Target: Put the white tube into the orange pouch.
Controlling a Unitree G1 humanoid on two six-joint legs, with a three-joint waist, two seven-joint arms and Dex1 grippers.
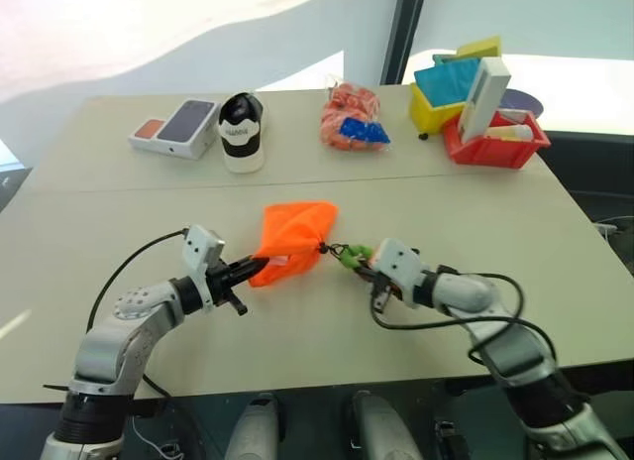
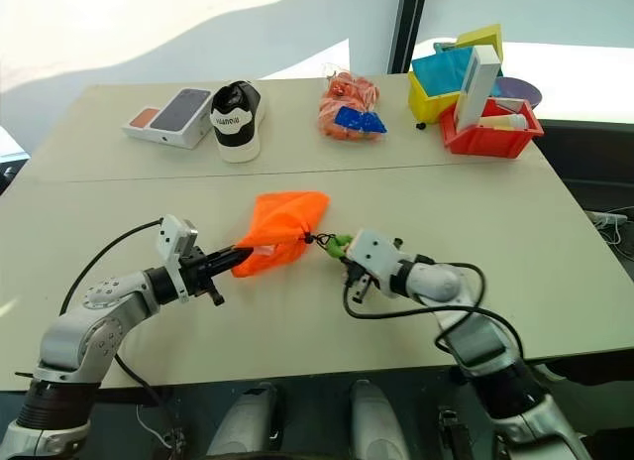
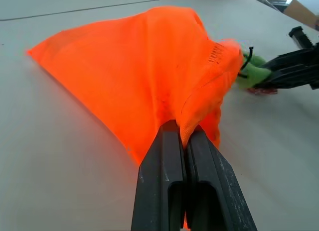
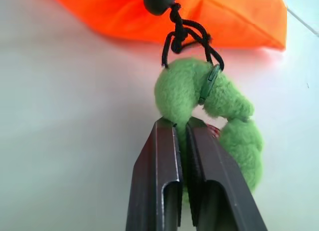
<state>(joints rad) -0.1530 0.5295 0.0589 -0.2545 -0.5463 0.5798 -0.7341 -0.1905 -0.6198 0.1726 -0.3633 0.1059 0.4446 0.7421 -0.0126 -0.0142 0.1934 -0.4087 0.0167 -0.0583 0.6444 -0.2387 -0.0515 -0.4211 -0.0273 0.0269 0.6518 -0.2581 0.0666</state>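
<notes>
My left gripper pinches the orange pouch's fabric away from the black bead, so it should take the bead end (image 1: 323, 248) while my right gripper holds the ring.
The orange pouch (image 1: 294, 234) lies in the middle of the table, stretched between my two grippers. My left gripper (image 1: 252, 266) is shut on a fold of the pouch's fabric (image 3: 149, 66) at its near left corner. At the pouch's right end a black cord (image 4: 182, 32) leads to a fuzzy green ring (image 4: 199, 91). My right gripper (image 1: 363, 266) is shut on that green ring (image 1: 355, 254), its fingers (image 4: 159, 161) pinching the ring's near side. The white tube is in the red bin.
Along the far edge stand a phone box (image 1: 178, 126), a black-and-white shoe (image 1: 241, 131) and an orange-red packet (image 1: 352, 116). At the far right are a yellow bin (image 1: 436, 108) and a red bin (image 1: 495, 150) with a tall white box (image 1: 483, 98).
</notes>
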